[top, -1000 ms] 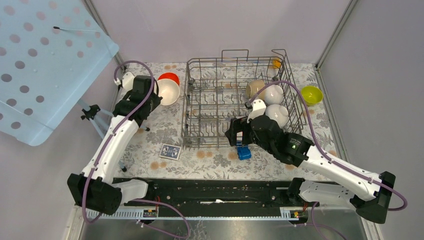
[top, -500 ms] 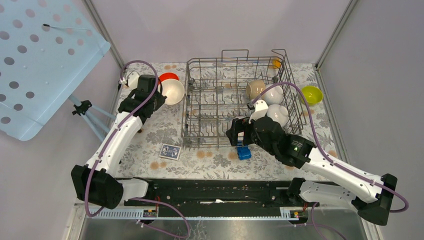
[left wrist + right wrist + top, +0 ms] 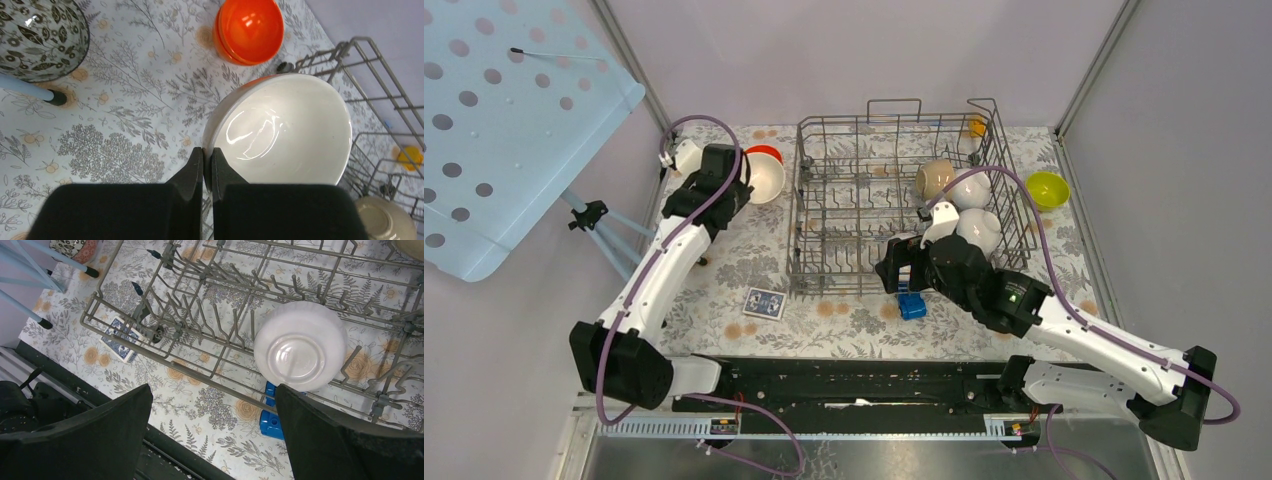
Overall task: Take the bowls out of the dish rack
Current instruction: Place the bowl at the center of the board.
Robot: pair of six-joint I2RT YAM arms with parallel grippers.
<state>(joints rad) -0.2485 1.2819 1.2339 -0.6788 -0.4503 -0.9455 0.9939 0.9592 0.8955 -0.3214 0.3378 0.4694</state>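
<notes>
My left gripper needs to let go of the cream-white bowl on the table [image 3: 759, 208] [image 3: 200, 89] just in front of the orange-red bowl.
My left gripper [image 3: 207, 150] [image 3: 742, 190] is shut on the near rim of a cream-white bowl [image 3: 277, 130] [image 3: 764, 178], left of the dish rack [image 3: 844, 292] and beside an orange-red bowl [image 3: 248, 30] [image 3: 766, 153]. My right gripper [image 3: 212, 387] [image 3: 894, 268] hangs open over the dish rack's near rail [image 3: 220, 388], holding nothing. An upturned white bowl [image 3: 300, 345] [image 3: 979, 228] sits in the rack just beyond it. Two more white bowls [image 3: 972, 188] and a beige bowl [image 3: 936, 178] [image 3: 385, 220] are also in the rack. A yellow-green bowl [image 3: 1047, 190] lies outside, to the right.
A blue toy car [image 3: 911, 305] [image 3: 272, 422] lies against the rack's near edge. A blue patterned card [image 3: 765, 302] [image 3: 120, 340] lies at its near left corner. A patterned bowl [image 3: 40, 40], a tripod [image 3: 594, 215] and a blue perforated panel [image 3: 504, 110] stand at left.
My left arm has carried the cream-white bowl slightly farther away, toward the orange-red bowl. The blue panel shifted left. The right arm has barely moved.
</notes>
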